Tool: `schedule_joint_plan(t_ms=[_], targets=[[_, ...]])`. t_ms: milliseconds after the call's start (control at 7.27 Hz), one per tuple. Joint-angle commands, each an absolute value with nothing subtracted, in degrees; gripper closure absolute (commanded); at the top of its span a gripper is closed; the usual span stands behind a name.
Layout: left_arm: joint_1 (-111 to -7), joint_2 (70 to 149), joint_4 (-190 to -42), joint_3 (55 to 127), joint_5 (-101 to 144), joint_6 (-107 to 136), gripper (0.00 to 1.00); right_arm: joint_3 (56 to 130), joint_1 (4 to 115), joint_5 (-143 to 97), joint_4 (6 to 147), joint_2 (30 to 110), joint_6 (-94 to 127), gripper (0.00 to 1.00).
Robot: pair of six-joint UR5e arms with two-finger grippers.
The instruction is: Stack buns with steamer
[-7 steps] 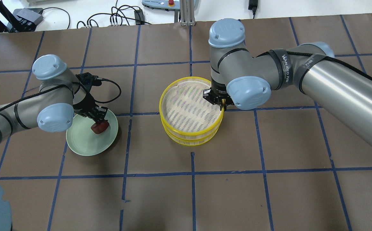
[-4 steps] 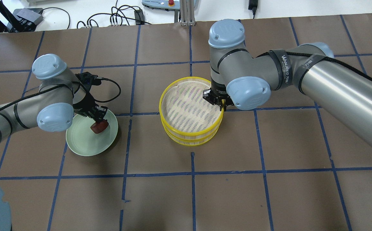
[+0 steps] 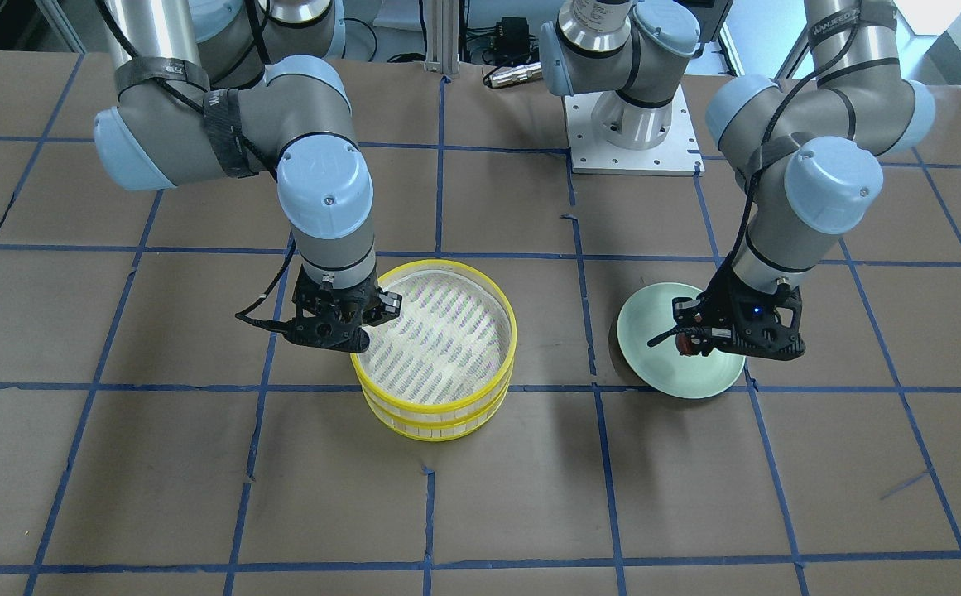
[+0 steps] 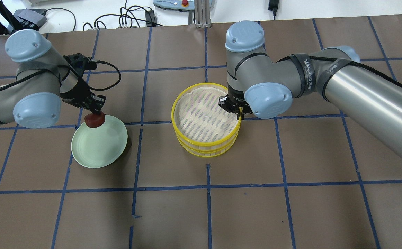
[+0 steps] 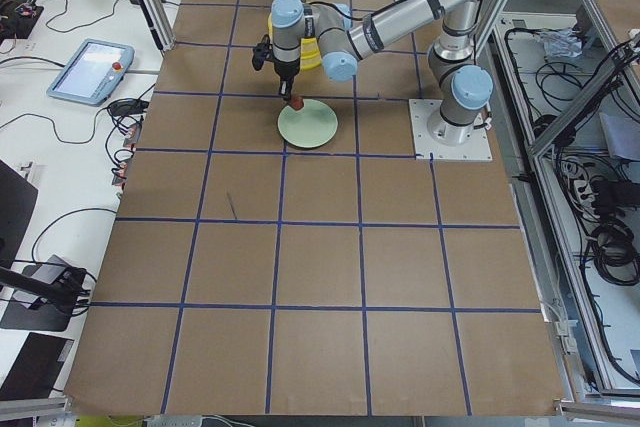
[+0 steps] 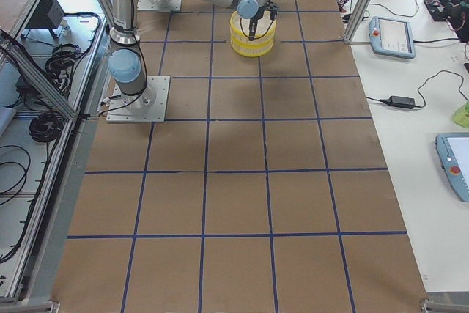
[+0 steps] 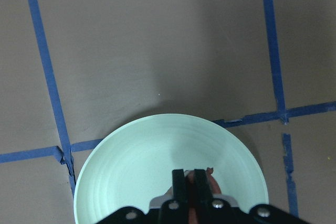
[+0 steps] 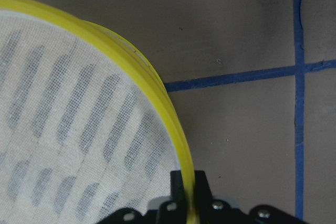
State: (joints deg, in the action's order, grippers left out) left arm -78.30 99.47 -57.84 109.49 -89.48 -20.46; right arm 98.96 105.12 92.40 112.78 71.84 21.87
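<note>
I should let the dark reddish-brown bun go near the middle of the yellow steamer's white cloth lining [image 3: 439, 358] with my left gripper.
The dark reddish-brown bun [image 4: 94, 120] hangs in my left gripper [image 4: 95, 111], which is shut on it above the far edge of the pale green plate [image 4: 98, 148]. The left wrist view shows the plate [image 7: 136, 166] below the shut fingers, with the bun [image 7: 212, 183] between them. A yellow two-tier steamer [image 4: 206, 149] with a white cloth lining stands mid-table. My right gripper [image 4: 239, 112] is shut on its right rim, as the right wrist view [image 8: 188, 184] shows. The white bun is not in view.
Cables and a control box [image 4: 128, 19] lie beyond the table's far edge. The robot's base plate [image 3: 633, 136] sits at the table's rear. Blue tape lines grid the brown table.
My left gripper has risen off the plate with the reddish-brown bun and shifted toward the far left. The right gripper and the steamer have not moved.
</note>
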Motion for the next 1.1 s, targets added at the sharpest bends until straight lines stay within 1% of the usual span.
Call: schedule_joint_plan(t_ms=[0,275,412,550,825,962], targets=[[-78.75,97.22,-61.95,106.97,-89.12,-20.3,0.83,98.96,105.12,92.11,112.68,71.81,21.8,0.0],[-79.36,96.24,-63.98,105.13,-88.68,-19.35,0.83,97.83,104.68,92.2,112.5,72.59,21.1,0.0],[-80.76,95.89,-63.98,104.6,-86.68,-16.99,0.83,96.0,102.94,92.2,111.37,74.25,20.57,0.0],[-83.38,96.15,-64.25,103.2,-85.88,-11.66,0.83,93.98,100.4,91.5,106.22,77.4,20.39,0.0],[-92.5,97.11,-64.16,99.34,-85.69,1.78,0.83,89.23,93.72,90.18,94.1,83.37,12.52,0.0],[-96.99,97.99,-64.07,97.05,-85.52,7.67,0.83,88.34,91.43,90.18,89.08,86.37,8.83,0.0]])
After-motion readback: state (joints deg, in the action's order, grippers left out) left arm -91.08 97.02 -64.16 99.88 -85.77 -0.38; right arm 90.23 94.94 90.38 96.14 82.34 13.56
